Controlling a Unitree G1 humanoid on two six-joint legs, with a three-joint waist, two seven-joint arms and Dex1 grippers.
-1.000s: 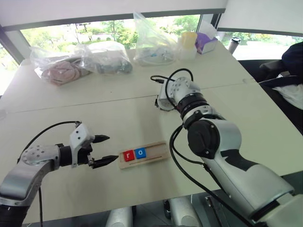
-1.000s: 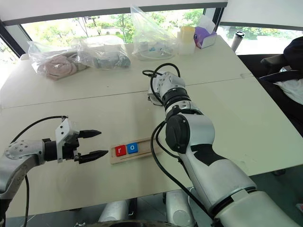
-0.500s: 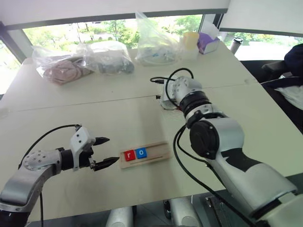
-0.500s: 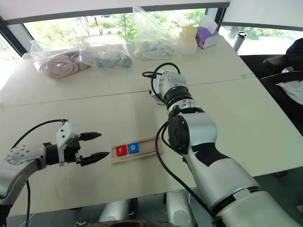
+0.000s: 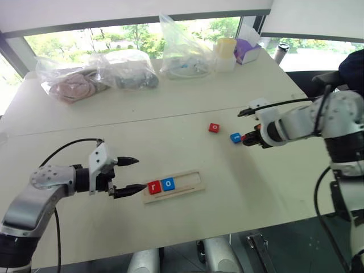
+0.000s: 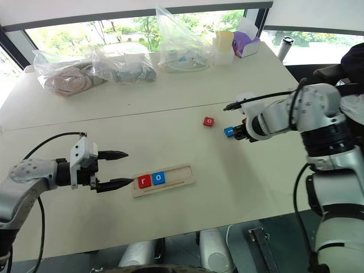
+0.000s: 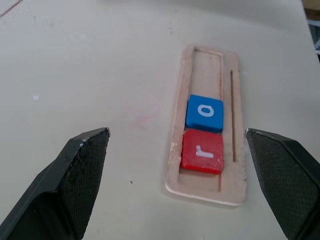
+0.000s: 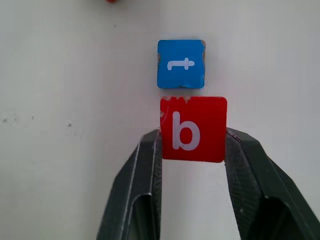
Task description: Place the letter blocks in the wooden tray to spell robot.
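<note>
I should put the red "b" block down and grip its top and bottom (image 8: pixel 194 100), because my right gripper covers the stem side that has to meet the blue "o" block.
The wooden tray (image 5: pixel 190 181) lies near the table's front edge, with a red "r" block (image 5: pixel 154 187) and a blue "o" block (image 5: pixel 168 183) at its left end. My left gripper (image 5: pixel 139 174) is open, level and just left of that end; the tray (image 7: pixel 231 165) shows between its fingers in the left wrist view. On the right, my right gripper (image 8: pixel 193 140) is shut on a red "b" block (image 8: pixel 192 129), held a little above the table. A blue "t" block (image 5: pixel 235 137) lies right beside it. A red "o" block (image 5: pixel 214 127) lies further left.
Clear plastic bags (image 5: pixel 96 75) with soft items line the far side, along with a yellow cup (image 5: pixel 226 52) and a purple tissue box (image 5: pixel 248 51). A seam (image 5: pixel 114 121) crosses the table. The table's right edge is close to my right arm.
My right arm has swung from the table's middle out to the right, uncovering the red "o" and blue "t" blocks. My left gripper has edged slightly toward the tray's end.
</note>
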